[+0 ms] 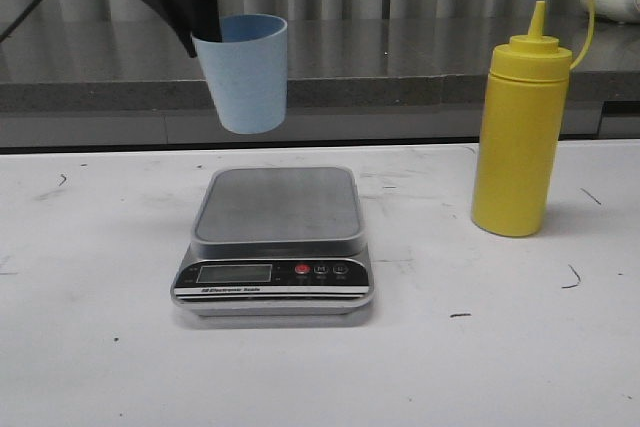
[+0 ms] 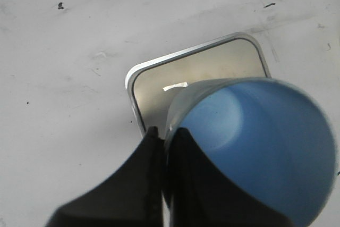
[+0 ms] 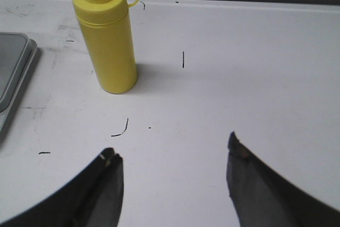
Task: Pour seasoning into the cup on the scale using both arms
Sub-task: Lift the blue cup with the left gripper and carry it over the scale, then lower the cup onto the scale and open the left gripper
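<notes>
The light blue cup will go down upright on the back half of the scale's steel platform (image 1: 271, 192) (image 2: 202, 94), where I need to set it with my left gripper.
The light blue cup (image 1: 245, 72) hangs in the air above the scale (image 1: 275, 242), a little tilted, with my left gripper (image 1: 200, 32) shut on its rim. In the left wrist view my left gripper (image 2: 164, 131) pinches the wall of the cup (image 2: 255, 147), one finger inside and one outside, and the scale's steel platform (image 2: 202, 70) lies below. The yellow seasoning bottle (image 1: 520, 137) stands upright on the table right of the scale, its little cap hanging off. My right gripper (image 3: 172, 150) is open over bare table, well short of the seasoning bottle (image 3: 108, 41).
The white table (image 1: 100, 347) carries a few dark scuff marks. A grey ledge (image 1: 400, 87) and a wall run along the back. A corner of the scale (image 3: 13, 73) shows in the right wrist view.
</notes>
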`<action>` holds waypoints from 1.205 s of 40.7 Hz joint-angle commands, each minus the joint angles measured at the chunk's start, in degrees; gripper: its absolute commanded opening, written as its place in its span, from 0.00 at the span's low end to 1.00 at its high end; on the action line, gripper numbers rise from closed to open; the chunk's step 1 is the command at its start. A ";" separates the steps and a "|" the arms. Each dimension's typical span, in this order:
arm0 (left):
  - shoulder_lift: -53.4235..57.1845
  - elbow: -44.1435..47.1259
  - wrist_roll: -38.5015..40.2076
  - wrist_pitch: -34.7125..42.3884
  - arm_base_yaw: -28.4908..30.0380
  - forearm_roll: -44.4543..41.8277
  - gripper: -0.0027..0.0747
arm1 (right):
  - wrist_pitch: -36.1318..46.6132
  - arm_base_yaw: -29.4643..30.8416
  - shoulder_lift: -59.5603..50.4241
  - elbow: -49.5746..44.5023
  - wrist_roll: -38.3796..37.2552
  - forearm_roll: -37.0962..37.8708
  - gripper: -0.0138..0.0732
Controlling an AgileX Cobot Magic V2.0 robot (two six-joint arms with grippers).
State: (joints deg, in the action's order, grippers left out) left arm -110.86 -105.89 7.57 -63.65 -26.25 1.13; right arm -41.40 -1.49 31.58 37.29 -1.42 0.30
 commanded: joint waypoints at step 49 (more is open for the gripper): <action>-5.37 -2.48 5.51 2.24 -1.91 -0.32 0.14 | 3.95 0.35 0.48 1.54 0.30 0.78 0.68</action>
State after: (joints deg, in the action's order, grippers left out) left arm -119.11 -106.68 12.50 -62.93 -27.72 0.00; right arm -41.40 -1.49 31.58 37.29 -1.42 0.30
